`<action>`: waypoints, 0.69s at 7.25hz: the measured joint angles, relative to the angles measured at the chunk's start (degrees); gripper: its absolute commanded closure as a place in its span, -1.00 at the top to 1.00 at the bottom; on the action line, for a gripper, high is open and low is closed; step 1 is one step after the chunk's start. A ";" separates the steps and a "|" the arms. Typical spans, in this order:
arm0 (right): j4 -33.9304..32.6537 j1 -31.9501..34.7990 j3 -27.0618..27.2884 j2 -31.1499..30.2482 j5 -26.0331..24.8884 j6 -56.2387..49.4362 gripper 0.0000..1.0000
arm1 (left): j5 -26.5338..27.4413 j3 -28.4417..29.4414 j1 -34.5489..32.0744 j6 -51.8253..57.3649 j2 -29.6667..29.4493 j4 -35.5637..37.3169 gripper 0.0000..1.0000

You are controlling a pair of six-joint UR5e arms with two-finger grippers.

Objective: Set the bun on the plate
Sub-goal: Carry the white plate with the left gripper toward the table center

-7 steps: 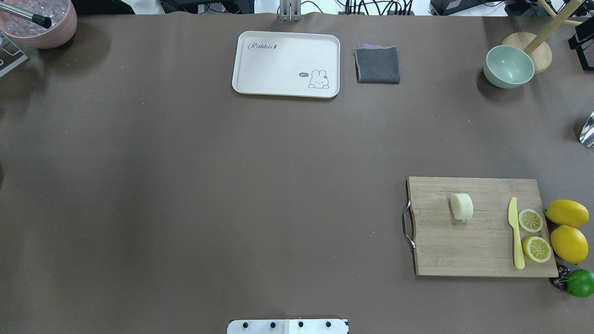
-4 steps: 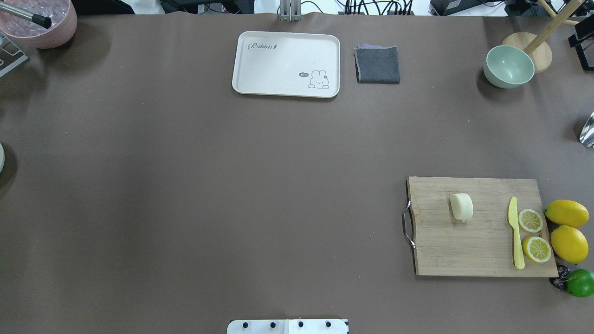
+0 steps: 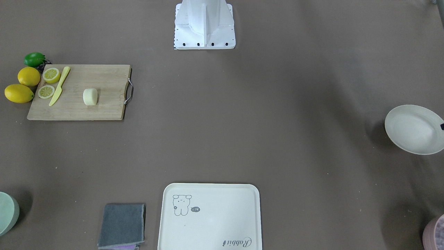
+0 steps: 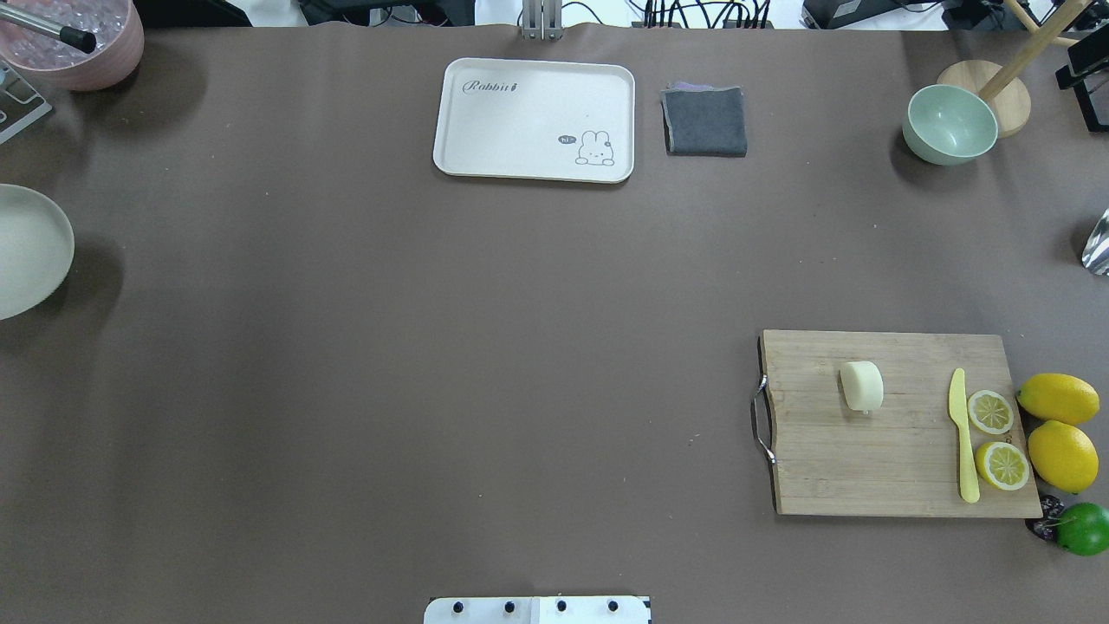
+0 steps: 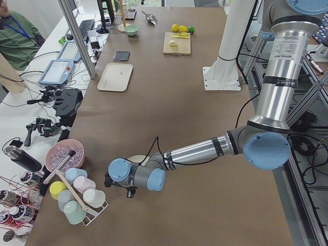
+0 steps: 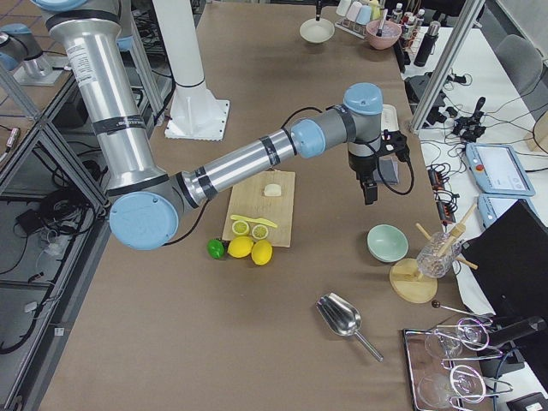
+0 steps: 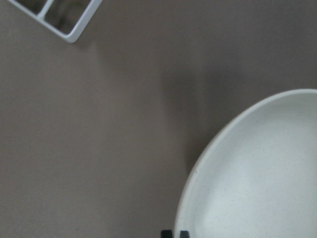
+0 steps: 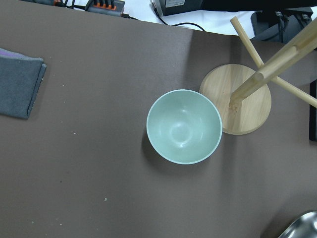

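My left gripper is going to release the plate. It will set it on the bare table (image 3: 206,116) between the cream tray and the white base.
The bun (image 4: 861,386), a pale cream lump, lies on a wooden cutting board (image 4: 901,468) at the right; it also shows in the front view (image 3: 90,96). The off-white plate (image 4: 26,251) pokes in at the left table edge and throws a shadow beside it. In the left wrist view my left gripper (image 7: 172,233) is shut on the plate's rim (image 7: 198,173), far from the bun. My right gripper (image 6: 370,195) hangs above the table near the green bowl; whether it is open or shut cannot be told.
On the board lie a yellow knife (image 4: 962,433) and two lemon halves (image 4: 990,412); whole lemons (image 4: 1059,398) and a lime sit beside it. A cream tray (image 4: 535,120), a grey cloth (image 4: 705,121), a green bowl (image 4: 950,124) and a pink bowl (image 4: 78,43) stand along the far side.
The plate has come into the overhead view from the left edge and moved rightward with my left gripper. The bun and board have not moved.
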 measured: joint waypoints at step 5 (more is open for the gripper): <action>-0.11 -2.12 -0.30 0.95 0.35 0.21 1.00 | -5.59 -7.56 6.94 -20.20 -10.21 -1.10 -1.00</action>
